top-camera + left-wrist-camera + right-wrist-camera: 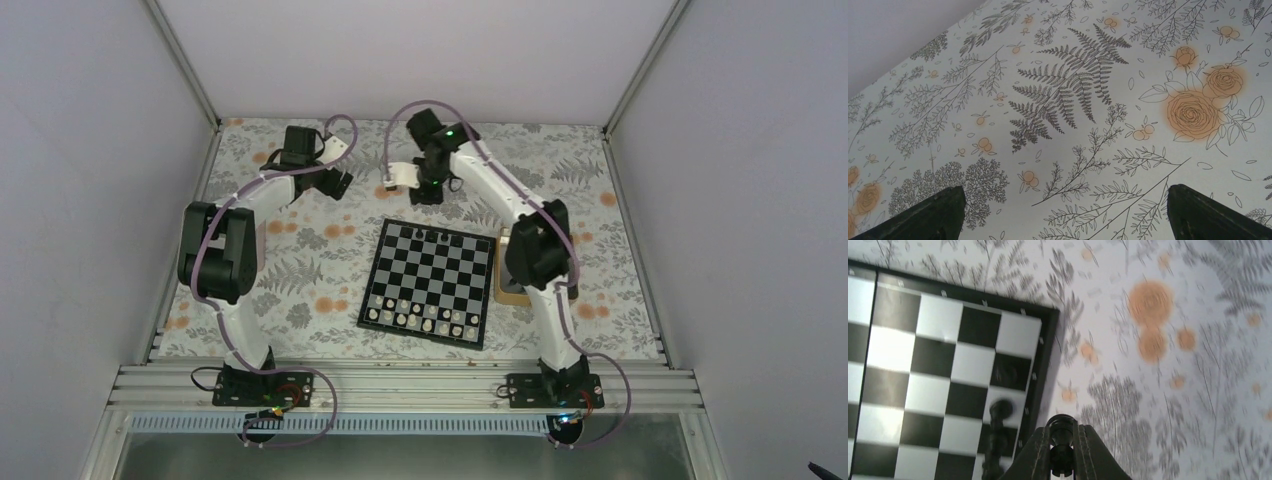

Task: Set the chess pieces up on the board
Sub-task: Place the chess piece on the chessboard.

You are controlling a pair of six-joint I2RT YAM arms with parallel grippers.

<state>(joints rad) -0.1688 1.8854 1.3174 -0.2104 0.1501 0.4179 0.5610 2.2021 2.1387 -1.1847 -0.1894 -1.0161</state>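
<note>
I should use my right gripper to set the small black chess piece down on the board's far corner square (394,231) (1019,334) nearest my left gripper. The piece now hangs just beyond the far edge.
The board (430,275) lies in the middle of the table, and its far corner shows in the right wrist view (933,355). A few black chess pieces (431,234) stand on its far row; one (998,412) is blurred beside my fingers. My right gripper (1062,432) is shut on a black chess piece (1061,425) and hangs just beyond the board's far edge (432,190). My left gripper (1066,200) is open with nothing between its fingers (938,215). It hovers over the flowered cloth at the far left (335,182).
White chessmen (420,318) fill the board's two near rows. A tan tray (505,275) sits against the board's right side, mostly hidden behind my right arm. Grey walls and metal posts enclose the table.
</note>
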